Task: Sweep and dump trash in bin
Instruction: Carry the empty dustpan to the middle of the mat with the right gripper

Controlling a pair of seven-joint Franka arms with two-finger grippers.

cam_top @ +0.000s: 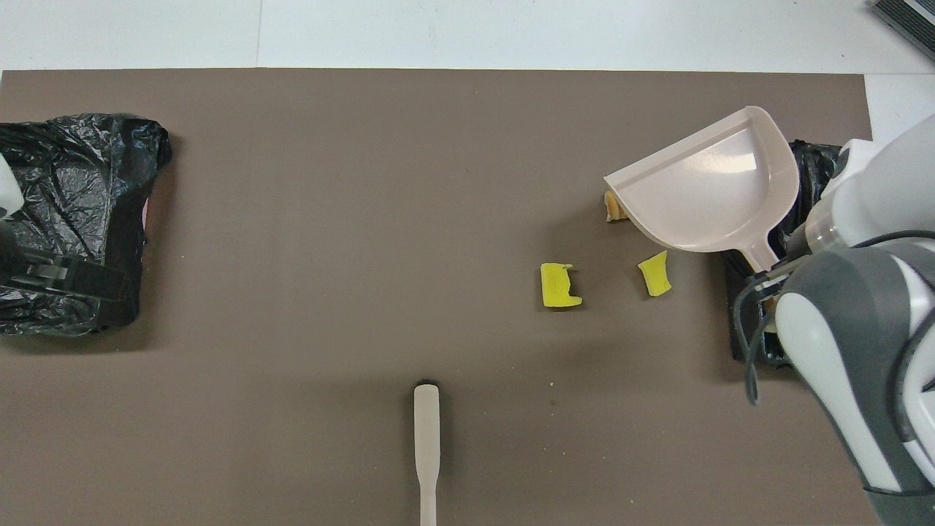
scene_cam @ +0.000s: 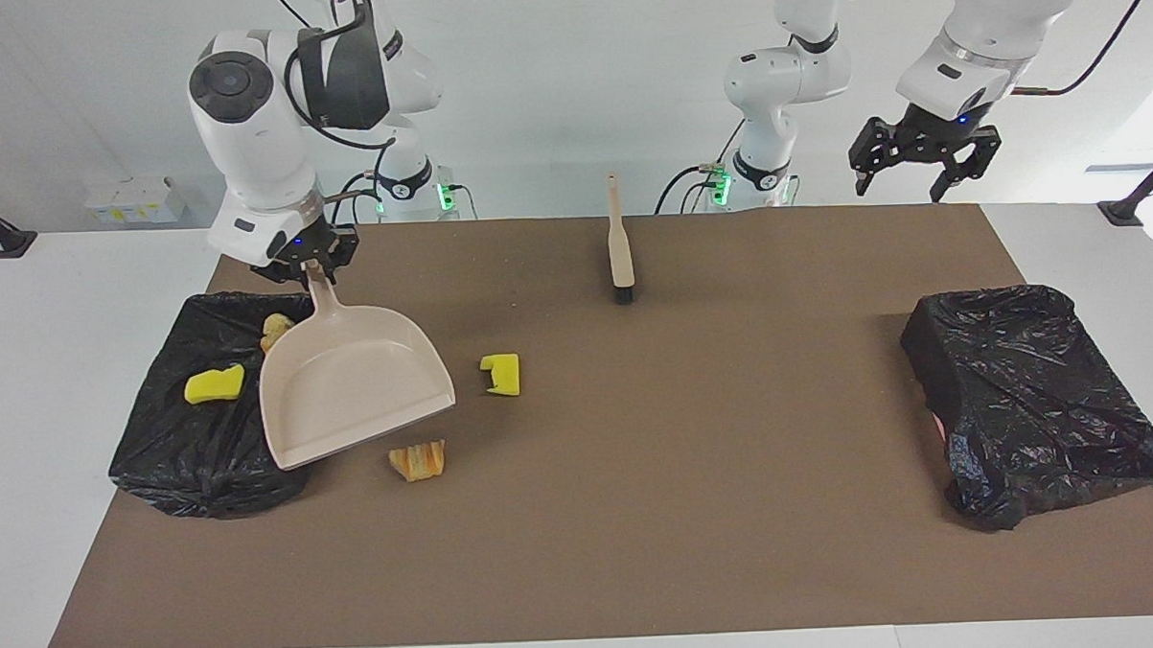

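Note:
My right hand will release the beige dustpan on the brown mat straight (cam_top: 434, 219) beyond the beige brush.
My right gripper (scene_cam: 308, 264) is shut on the handle of the beige dustpan (scene_cam: 348, 380), held tilted over the edge of the black-lined bin (scene_cam: 188, 453) at the right arm's end. A yellow chunk (scene_cam: 215, 384) and a tan lump (scene_cam: 276, 329) lie in that bin. On the mat beside the bin lie a yellow chunk (scene_cam: 502, 374) and an orange-brown lump (scene_cam: 418, 460). The overhead view shows the dustpan (cam_top: 712, 190), that yellow chunk (cam_top: 560, 285) and another yellow chunk (cam_top: 655, 274) on the mat. My left gripper (scene_cam: 921, 173) is open and empty, raised at the left arm's end.
The beige brush (scene_cam: 620, 251) lies on the brown mat (scene_cam: 688, 502) at mid-table near the robots; it also shows in the overhead view (cam_top: 426, 438). A second black-lined bin (scene_cam: 1030, 394) stands at the left arm's end.

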